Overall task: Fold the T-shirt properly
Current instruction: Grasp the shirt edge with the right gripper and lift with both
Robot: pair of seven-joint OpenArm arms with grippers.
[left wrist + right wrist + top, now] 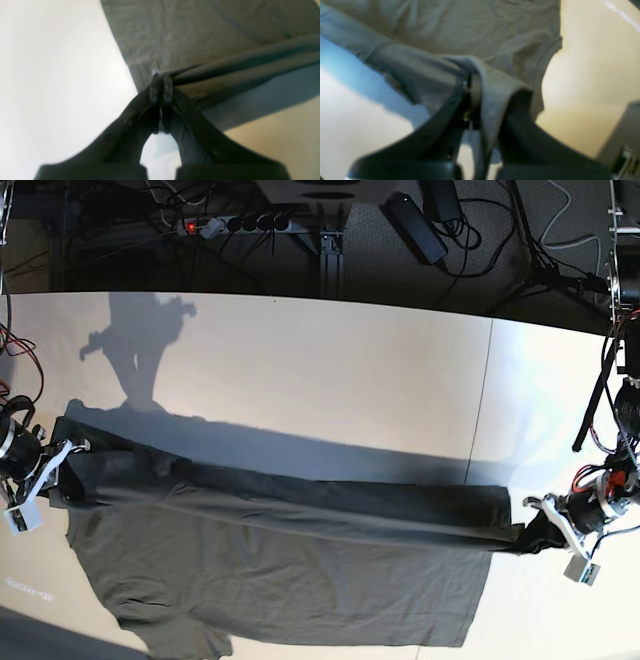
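The T-shirt's sleeve lies by the table's far edge, so the left gripper will put the T-shirt's held edge down, pinch the T-shirt's near strip (485, 503) and pull the T-shirt back.
The dark olive-grey T-shirt (280, 580) lies spread on the white table, its far edge lifted and stretched taut between both grippers into a long fold (300, 505). My left gripper (543, 532) is shut on the shirt's edge at the right of the base view; in the left wrist view (161, 85) the fingers pinch the cloth (225, 72). My right gripper (62, 463) is shut on the shirt's other end at the left; in the right wrist view (470, 87) cloth (495, 100) drapes over the fingers. The collar label is hidden.
The white table (330, 380) extends beyond the shirt to the back. A seam in the table (480, 390) runs front to back at the right. Cables, a power strip (230, 223) and a stand lie on the dark floor behind the table.
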